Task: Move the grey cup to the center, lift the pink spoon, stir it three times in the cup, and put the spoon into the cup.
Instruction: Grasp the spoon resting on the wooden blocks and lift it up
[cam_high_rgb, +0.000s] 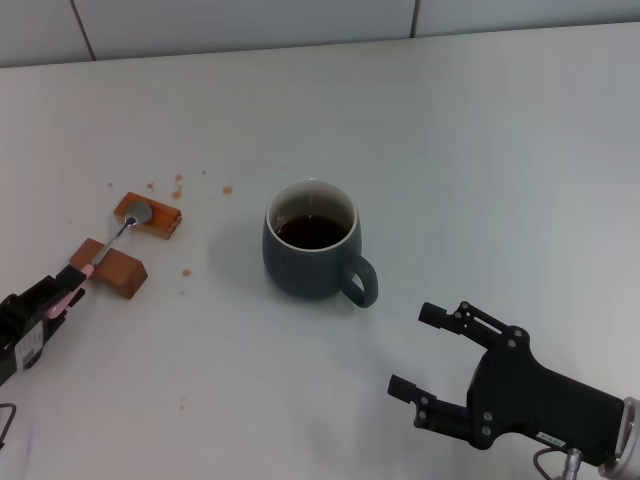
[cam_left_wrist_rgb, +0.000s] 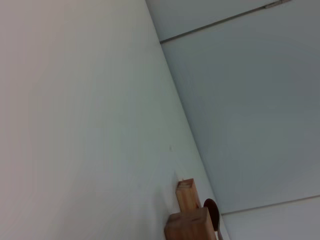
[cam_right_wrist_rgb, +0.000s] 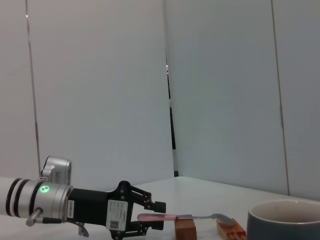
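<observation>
Next, I open my left gripper, now at the pink spoon's handle end, and take the handle closer to the near block (cam_high_rgb: 88, 270) before lifting.
The grey cup (cam_high_rgb: 305, 265) stands mid-table with dark liquid inside, its handle toward my right side. It also shows in the right wrist view (cam_right_wrist_rgb: 285, 222). The pink spoon (cam_high_rgb: 112, 240) lies across two brown wooden blocks at the left, with its bowl on the far block. It shows in the right wrist view too (cam_right_wrist_rgb: 190, 217). My left gripper (cam_high_rgb: 62, 298) is at the pink handle's end, open, with its fingers on either side of it, as the right wrist view (cam_right_wrist_rgb: 159, 215) shows. My right gripper (cam_high_rgb: 414, 349) is open and empty, near and to the right of the cup.
The far wooden block (cam_high_rgb: 150, 215) and the near one (cam_high_rgb: 110, 265) hold the spoon off the white table (cam_high_rgb: 480, 150). Both blocks show in the left wrist view (cam_left_wrist_rgb: 192, 225). Small brown drops (cam_high_rgb: 178, 190) mark the table beside them. A tiled wall runs along the back.
</observation>
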